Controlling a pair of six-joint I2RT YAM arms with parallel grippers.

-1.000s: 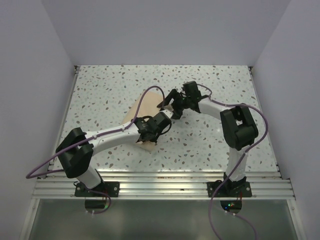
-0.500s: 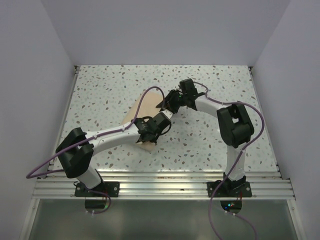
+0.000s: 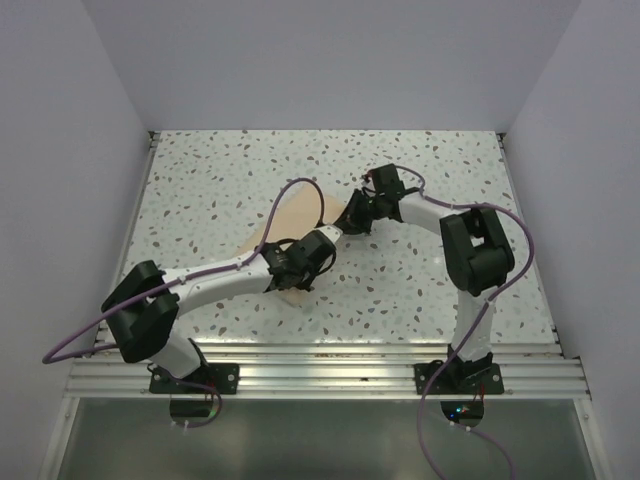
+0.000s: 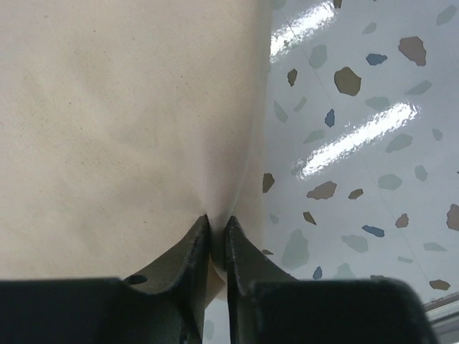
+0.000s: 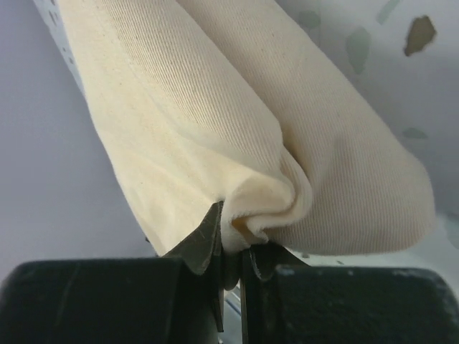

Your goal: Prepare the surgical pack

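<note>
The tan cloth lies slanted and the left gripper pinches just a thin fold of it, so it should open, take the cloth's edge [image 4: 258,218] and turn the cloth square.
The surgical pack shows only as a tan cloth [image 3: 298,212] lying on the speckled table between my two arms. My left gripper [image 3: 315,250] sits at the cloth's near right side. In the left wrist view its jaws [image 4: 217,231] are shut on a thin edge of the cloth [image 4: 122,122]. My right gripper [image 3: 350,217] is at the cloth's far right corner. In the right wrist view its jaws [image 5: 231,242] pinch a bunched fold of the cloth [image 5: 237,122], which is raised off the table. Whatever lies under or inside the cloth is hidden.
The speckled tabletop [image 3: 220,170] is enclosed by pale walls on three sides. An aluminium rail [image 3: 320,375] runs along the near edge at the arm bases. A purple cable [image 3: 290,195] loops over the cloth from the left arm.
The right gripper has gone from open to shut on the cloth's far corner and pulled slightly right. The left arm shifted a little, still holding its edge.
</note>
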